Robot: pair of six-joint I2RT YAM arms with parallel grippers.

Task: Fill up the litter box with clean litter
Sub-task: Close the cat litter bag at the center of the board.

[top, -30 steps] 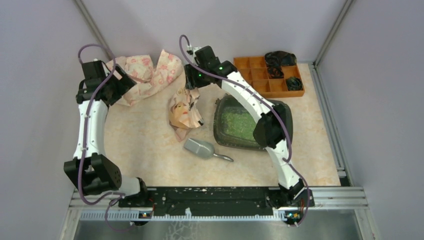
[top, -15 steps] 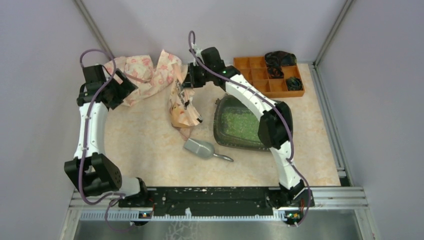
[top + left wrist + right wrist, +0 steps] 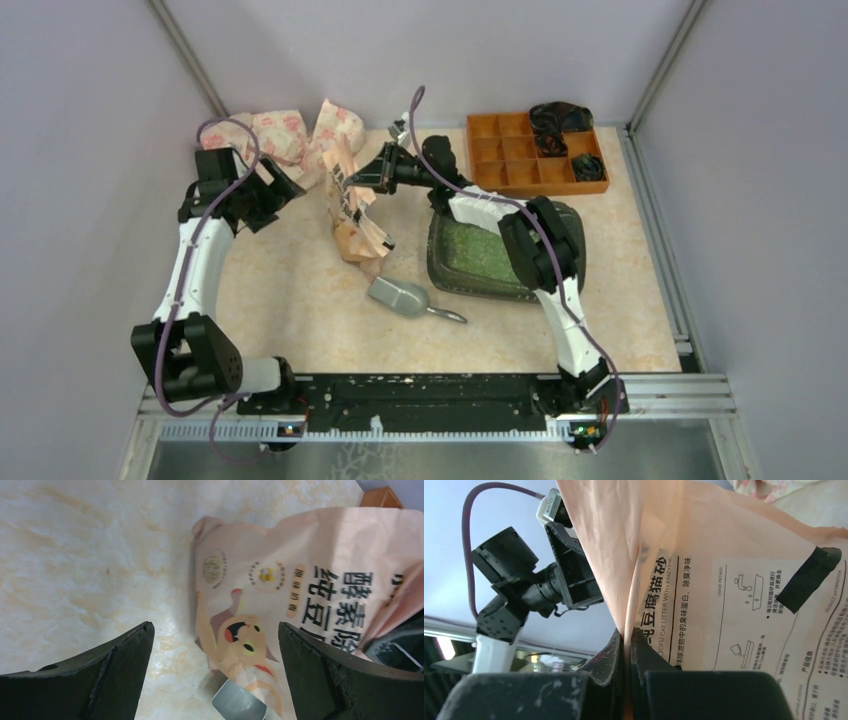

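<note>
Next, I take the bag's top fold (image 3: 343,172) with my left gripper before my right gripper shifts there, because the bag's taped end hangs loose beyond my right gripper's hold.
The litter box (image 3: 434,262), a dark shallow tray, lies right of centre with the clean litter (image 3: 470,250), light-green granules, spread inside; my right arm crosses above it. My right gripper (image 3: 355,180) (image 3: 626,636) is shut on a fold at the top of the peach printed paper bag (image 3: 352,215) (image 3: 734,580), which stands upright left of the box. My left gripper (image 3: 288,190) (image 3: 215,626) hangs open just left of the bag (image 3: 280,580), with nothing between its fingers.
A grey metal scoop (image 3: 400,297) (image 3: 240,705) lies in front of the bag. An orange compartmented organiser (image 3: 515,150) with dark items stands at the back right. A crumpled floral cloth (image 3: 285,135) is heaped at the back left. Walls enclose the table.
The right gripper closed on the bag's top and drew it up and to the left. The left arm swung right, closer to the bag, and stayed open.
</note>
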